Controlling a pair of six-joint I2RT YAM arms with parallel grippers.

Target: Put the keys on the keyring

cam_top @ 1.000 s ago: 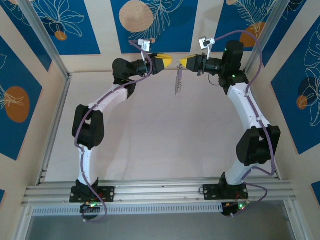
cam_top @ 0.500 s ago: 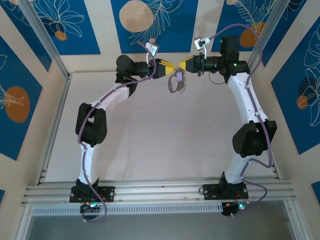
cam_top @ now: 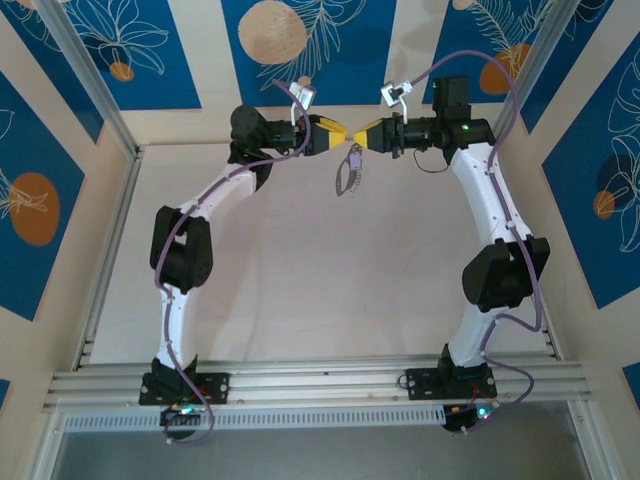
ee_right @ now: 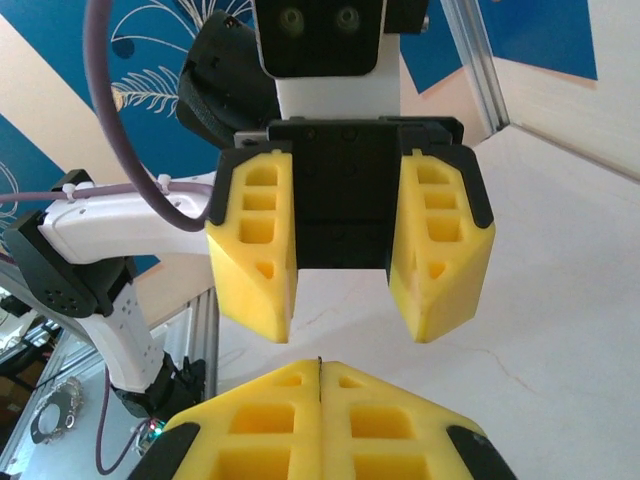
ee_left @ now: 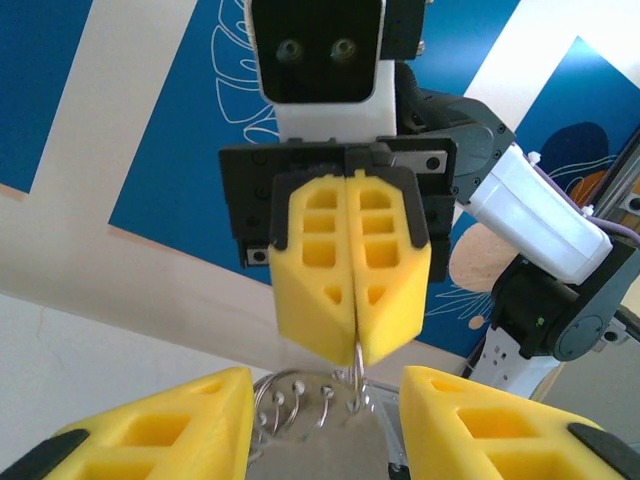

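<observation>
The top of the keyring's wire is covered by my right gripper's fingers, so I need to take the wire (ee_left: pixel 358 380) below them with my left gripper before my right gripper backs off.
In the top view my right gripper (cam_top: pixel 362 134) is shut on the top of the keyring (cam_top: pixel 347 176), a thin dark loop that hangs below it above the table with small silver rings along it. A faint lilac bit (cam_top: pixel 354 156) near the loop's top may be the purple-headed key; it is too small to tell. My left gripper (cam_top: pixel 343 133) stands open, tip to tip with the right one. From the left wrist, the right gripper (ee_left: pixel 353 345) pinches a thin wire, with the silver rings (ee_left: pixel 300 400) dangling between my open left fingers (ee_left: pixel 160 425).
The pale table (cam_top: pixel 300 270) lies far below both grippers. A metal rail (cam_top: pixel 100 250) runs along its left side, and blue patterned wall panels (cam_top: pixel 300 50) stand close behind the grippers.
Both grippers have drawn together at the back until their tips nearly touch. The hanging keyring has swung and turned under the right gripper, and the left gripper now stands around its top.
</observation>
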